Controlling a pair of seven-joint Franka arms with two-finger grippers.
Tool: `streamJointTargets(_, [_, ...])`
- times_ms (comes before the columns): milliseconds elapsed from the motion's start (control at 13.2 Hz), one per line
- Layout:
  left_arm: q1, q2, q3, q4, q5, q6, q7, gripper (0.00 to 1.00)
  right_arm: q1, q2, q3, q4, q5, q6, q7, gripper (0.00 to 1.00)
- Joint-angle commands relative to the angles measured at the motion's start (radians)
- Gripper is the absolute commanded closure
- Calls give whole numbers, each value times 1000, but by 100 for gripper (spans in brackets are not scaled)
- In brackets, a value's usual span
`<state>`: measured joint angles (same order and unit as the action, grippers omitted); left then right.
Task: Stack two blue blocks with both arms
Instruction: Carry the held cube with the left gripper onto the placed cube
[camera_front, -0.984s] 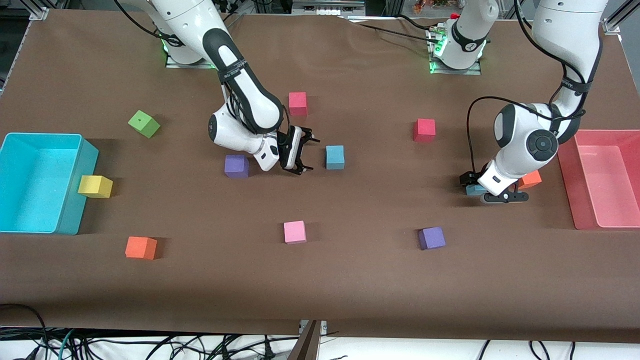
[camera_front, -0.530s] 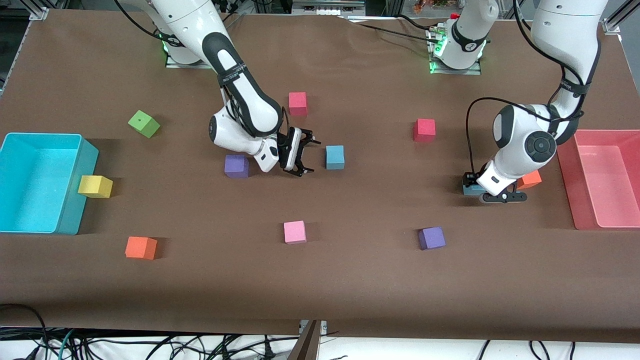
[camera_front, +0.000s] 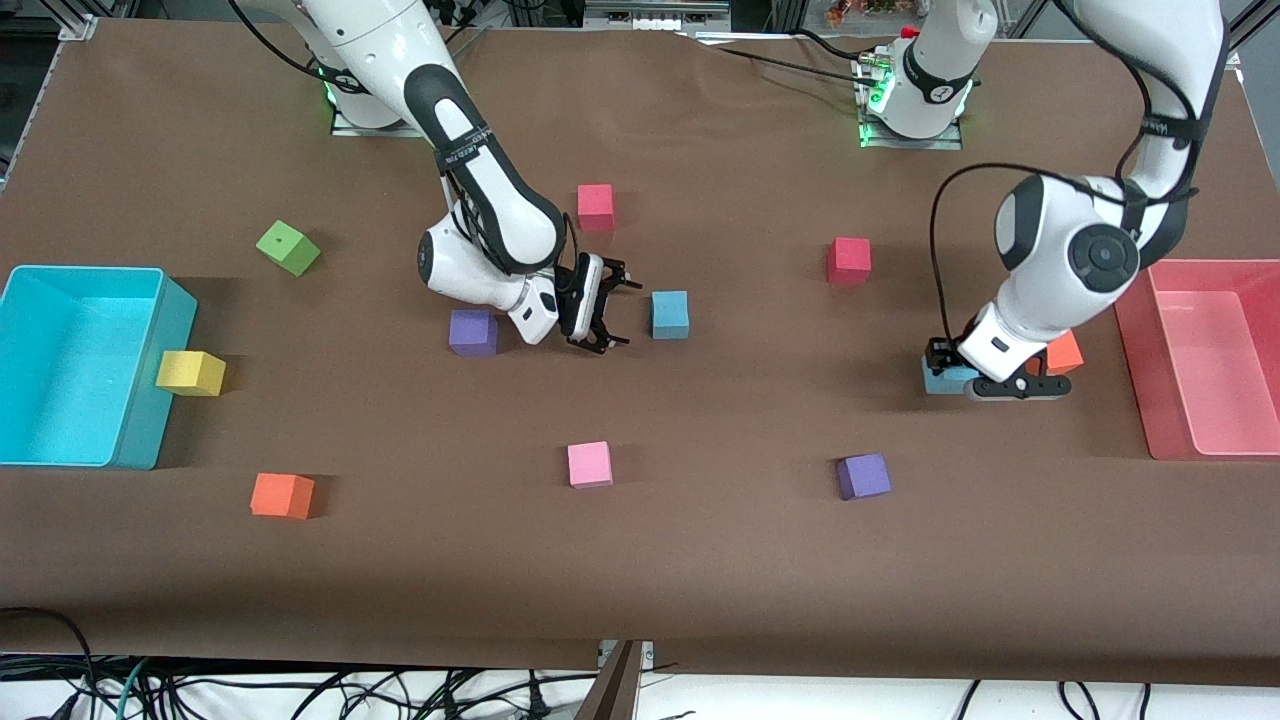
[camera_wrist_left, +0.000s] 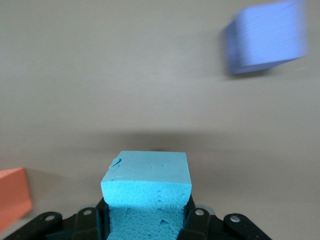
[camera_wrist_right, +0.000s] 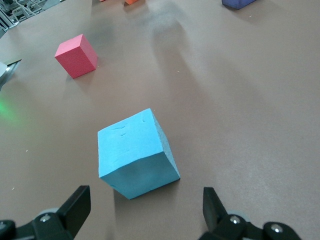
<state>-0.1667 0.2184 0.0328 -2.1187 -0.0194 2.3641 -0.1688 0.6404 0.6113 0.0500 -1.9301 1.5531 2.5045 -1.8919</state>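
The robot's left gripper should release its blue block, now low over the table near the pink bin, on top of the blue block (camera_front: 671, 305) next to the open right gripper.
One blue block (camera_front: 670, 314) rests on the brown table near the middle. My right gripper (camera_front: 622, 313) is open and empty, low beside it toward the right arm's end. In the right wrist view the block (camera_wrist_right: 136, 152) lies ahead of the spread fingertips (camera_wrist_right: 75, 207), apart from them. My left gripper (camera_front: 950, 372) is shut on the other blue block (camera_front: 937, 379), low over the table near the pink bin. In the left wrist view this block (camera_wrist_left: 146, 185) sits clamped between the fingers (camera_wrist_left: 197, 217), with its shadow on the cloth ahead.
A turquoise bin (camera_front: 150, 380) stands at the right arm's end and a pink bin (camera_front: 1150, 380) at the left arm's end. An orange cube (camera_front: 1064, 352) lies beside the left gripper and a purple cube (camera_front: 473, 332) beside the right gripper. Red, pink, purple, green and yellow cubes lie scattered.
The left arm's wrist has risen and the gripper with its blue block has shifted slightly. The right gripper has barely moved and stays open beside its block.
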Motion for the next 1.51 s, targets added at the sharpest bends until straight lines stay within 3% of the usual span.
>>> streamJointTargets(0, [-74, -36, -63, 64, -27, -72, -142, 98, -10, 5, 7, 6, 25, -13, -33, 1])
streamJointTargets(378, [-272, 21, -80, 166, -62, -80, -385, 100, -19, 7, 7, -3, 24, -18, -64, 1])
streamJointTargets(681, [-416, 154, -80, 301, -119, -103, -555, 100, -21, 7, 5, -3, 25, -18, -64, 1])
streamJointTargets(832, [-477, 202, -79, 321, -111, -101, -645, 100, -21, 7, 5, -3, 25, -18, -67, 1])
streamJointTargets(1438, [-559, 292, -77, 364, -105, -92, -782, 100, -22, 7, 7, -3, 25, -19, -69, 1])
